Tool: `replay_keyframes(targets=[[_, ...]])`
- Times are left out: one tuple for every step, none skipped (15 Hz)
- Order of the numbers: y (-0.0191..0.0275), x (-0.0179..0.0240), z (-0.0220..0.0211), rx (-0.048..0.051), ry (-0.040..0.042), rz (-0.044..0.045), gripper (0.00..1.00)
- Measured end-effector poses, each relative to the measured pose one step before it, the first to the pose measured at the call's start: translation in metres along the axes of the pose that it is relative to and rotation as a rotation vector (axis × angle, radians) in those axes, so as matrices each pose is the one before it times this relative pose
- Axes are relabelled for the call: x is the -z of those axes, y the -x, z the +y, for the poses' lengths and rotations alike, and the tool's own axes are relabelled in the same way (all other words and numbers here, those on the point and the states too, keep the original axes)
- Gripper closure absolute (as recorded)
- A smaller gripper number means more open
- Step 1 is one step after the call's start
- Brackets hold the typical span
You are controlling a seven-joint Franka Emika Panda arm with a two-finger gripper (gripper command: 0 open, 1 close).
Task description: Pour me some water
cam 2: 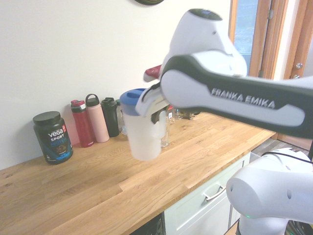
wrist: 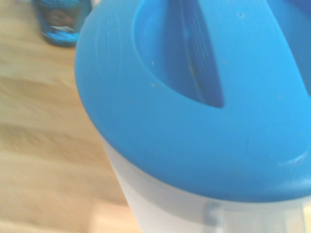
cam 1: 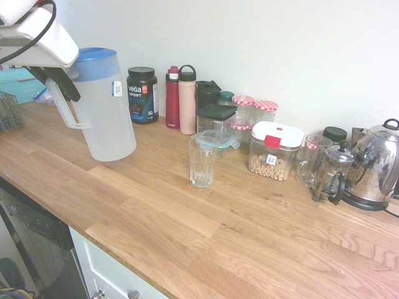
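My gripper needs to set the pitcher down on the bare wood (cam 2: 113,176) in front of the red and pink bottles.
A translucent water pitcher (cam 1: 106,106) with a blue lid hangs slightly tilted over the left part of the wooden counter (cam 1: 262,237). My gripper (cam 1: 61,87) is shut on the pitcher's handle, on the side away from the glass. An empty clear drinking glass (cam 1: 202,161) stands upright on the counter to the pitcher's right, a short gap away. From the other side the pitcher (cam 2: 143,132) appears lifted off the wood, with my gripper (cam 2: 157,113) at its handle. The wrist view is filled by the pitcher's blue lid (wrist: 194,121).
Along the wall stand a black protein tub (cam 1: 142,94), a red bottle (cam 1: 173,98), a pink bottle (cam 1: 187,99), several lidded containers (cam 1: 274,151), a glass mug (cam 1: 308,161), a French press (cam 1: 333,174) and a steel kettle (cam 1: 374,168). The counter's front edge runs close by.
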State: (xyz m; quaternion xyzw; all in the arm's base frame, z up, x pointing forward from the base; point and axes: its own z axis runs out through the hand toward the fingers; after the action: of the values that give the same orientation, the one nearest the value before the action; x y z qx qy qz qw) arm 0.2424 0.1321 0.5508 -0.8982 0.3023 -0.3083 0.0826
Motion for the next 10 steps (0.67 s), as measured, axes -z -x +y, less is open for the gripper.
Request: replay_keyframes(targets=[[0.0095,-0.01703,-0.01712,0.00203,-0.00648,0.00724,1.0],[0.00559,-0.01723,-0.01435,-0.0044,-0.00212,0.00435,1.0],[0.00276,-0.01477,-0.01267,-0.01241,-0.00146,-0.00002,1.0],[0.00049,-0.01206,-0.01111,-0.01729,0.00526,-0.00276,1.0],[-0.00099,-0.0096,-0.01011,-0.02074,0.00937,-0.00199,1.0],[-0.00026,-0.01011,-0.00738,-0.02175,0.00954,-0.00791,1.0],[-0.00025,-0.00973,-0.00592,-0.02371,0.011,-0.01215,1.0],[-0.00191,-0.00914,-0.00417,-0.02019,0.0088,-0.01603,1.0],[-0.00324,-0.00883,-0.00359,-0.01499,0.00587,-0.02111,1.0],[-0.00511,-0.00778,-0.00206,-0.01348,0.0039,-0.01544,1.0]])
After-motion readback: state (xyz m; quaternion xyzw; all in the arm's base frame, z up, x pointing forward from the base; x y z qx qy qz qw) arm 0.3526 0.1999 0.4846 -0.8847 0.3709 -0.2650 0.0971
